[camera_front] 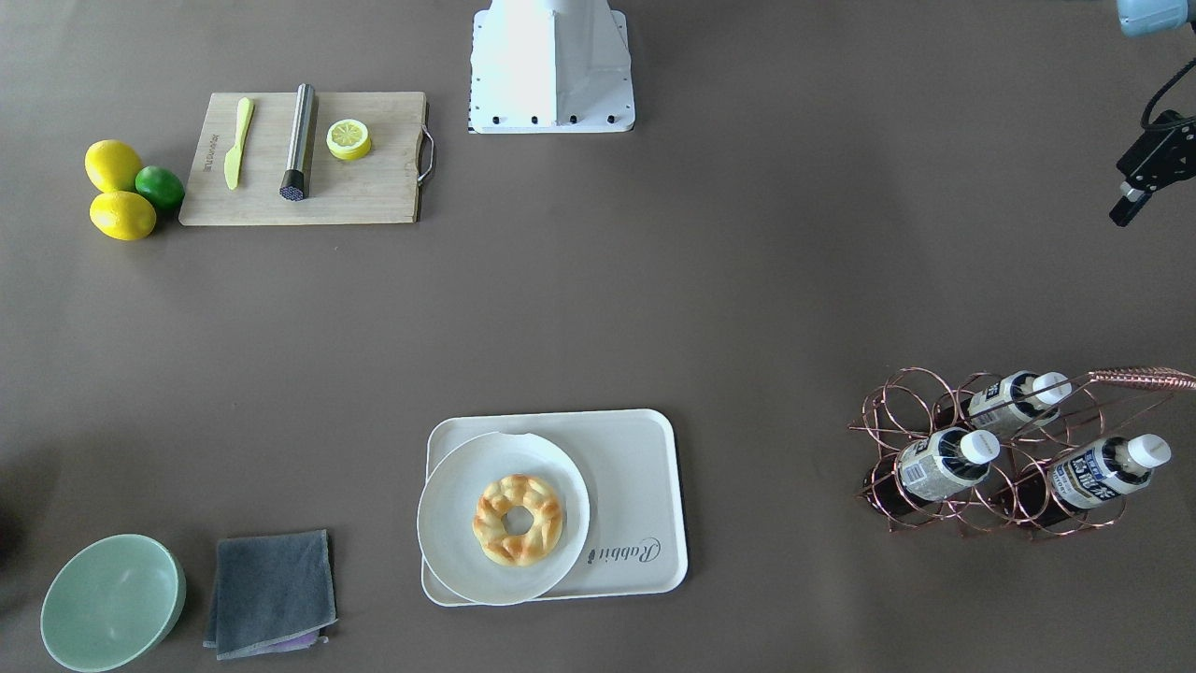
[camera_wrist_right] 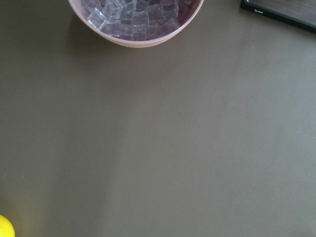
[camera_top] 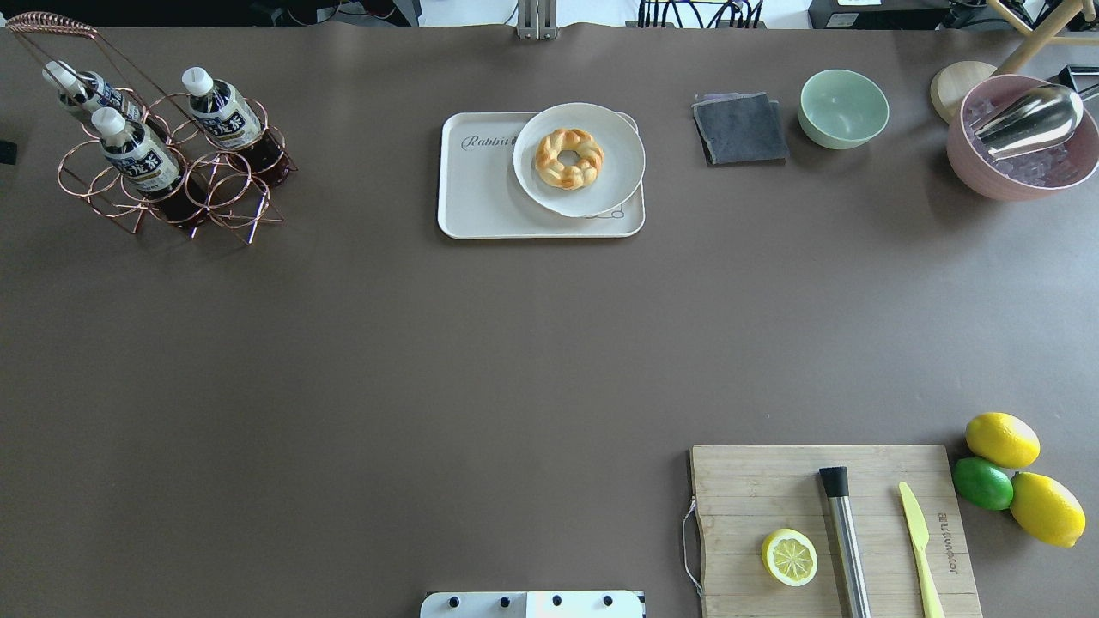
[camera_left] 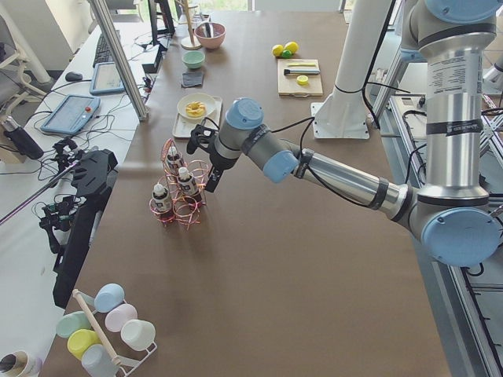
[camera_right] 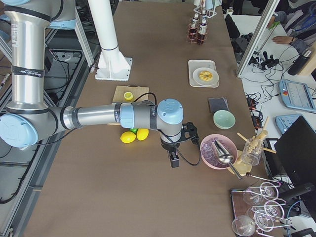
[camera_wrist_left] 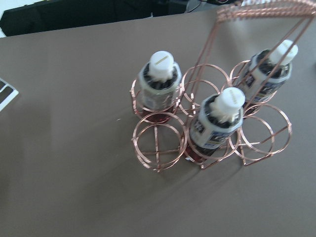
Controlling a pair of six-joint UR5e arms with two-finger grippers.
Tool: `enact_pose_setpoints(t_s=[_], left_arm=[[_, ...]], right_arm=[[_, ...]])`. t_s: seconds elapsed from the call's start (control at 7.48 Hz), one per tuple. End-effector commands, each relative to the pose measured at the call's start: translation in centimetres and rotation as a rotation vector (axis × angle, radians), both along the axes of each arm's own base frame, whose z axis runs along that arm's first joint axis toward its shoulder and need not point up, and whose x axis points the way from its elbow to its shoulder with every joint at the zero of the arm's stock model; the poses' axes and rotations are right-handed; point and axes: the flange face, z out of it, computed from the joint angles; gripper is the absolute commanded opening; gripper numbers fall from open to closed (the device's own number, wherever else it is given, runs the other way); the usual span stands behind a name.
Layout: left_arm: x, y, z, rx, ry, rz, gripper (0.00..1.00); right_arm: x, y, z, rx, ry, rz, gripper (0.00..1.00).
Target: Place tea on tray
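My left gripper should grab the bottle's neck [camera_front: 1028, 388] [camera_wrist_left: 222, 116], under the cap of the tea bottle that is nearest the robot in the copper wire rack.
Three tea bottles stand in a copper wire rack [camera_top: 215, 193]: one at the front [camera_top: 137, 154], one to its right [camera_top: 221, 107], one behind [camera_top: 81, 90]. The left wrist view looks down on them [camera_wrist_left: 219, 121] from close by. The cream tray [camera_top: 481, 202] lies at mid-table, its left part bare, with a round white plate [camera_top: 618, 163] and a pastry ring on its right part. My left gripper [camera_front: 1135, 192] hovers beside the rack, only partly shown; I cannot tell whether it is open. My right gripper [camera_right: 174, 160] hangs near the pink bowl; its state is unclear.
A pink bowl of ice with a metal scoop [camera_top: 1022, 142], a green bowl [camera_top: 844, 107] and a grey cloth [camera_top: 740, 129] sit right of the tray. A wooden cutting board [camera_top: 773, 489] with a lemon half, a knife and a metal rod lies near the robot, with lemons and a lime [camera_top: 983, 483] beside it.
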Motion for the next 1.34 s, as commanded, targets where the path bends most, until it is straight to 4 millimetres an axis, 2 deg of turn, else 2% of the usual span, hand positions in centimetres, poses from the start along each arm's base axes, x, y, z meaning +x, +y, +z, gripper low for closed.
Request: enact_pose_setpoints(t_s=[0.0, 0.13, 0.4, 0.53, 0.67, 0.8, 1.07, 1.2], left_arm=[[5.6, -3.5, -1.1, 0.098, -0.116, -0.091, 0.98], [6.1, -4.7, 0.3, 0.107, -0.115, -0.1, 0.97], [10.3, -7.7, 1.8, 0.12, -0.036, -0.113, 0.97], [11.5, -8.5, 1.2, 0.117, -0.015, -0.115, 0.97], [12.1, -8.4, 1.4, 0.111, -0.015, -0.107, 0.92], [12.0, -8.2, 1.5, 0.108, -0.012, -0.101, 0.82], [11.6, -8.0, 1.7, 0.104, -0.009, -0.085, 0.8], [9.7, -8.3, 1.8, 0.116, -0.002, -0.043, 0.8]], right_arm=[[0.1, -0.5, -0.5, 0.012, 0.007, 0.001, 1.0], [0.0, -0.6, -0.7, 0.015, 0.007, -0.001, 1.0], [0.1, -0.7, -0.7, 0.018, 0.009, -0.001, 1.0], [0.1, -0.8, -0.8, 0.02, 0.01, -0.001, 1.0], [0.1, -0.8, -0.9, 0.021, 0.01, -0.001, 1.0], [0.1, -0.8, -1.1, 0.026, 0.011, -0.001, 1.0], [0.1, -0.8, -1.2, 0.027, 0.011, -0.001, 1.0], [0.1, -0.8, -1.2, 0.027, 0.009, -0.001, 1.0]])
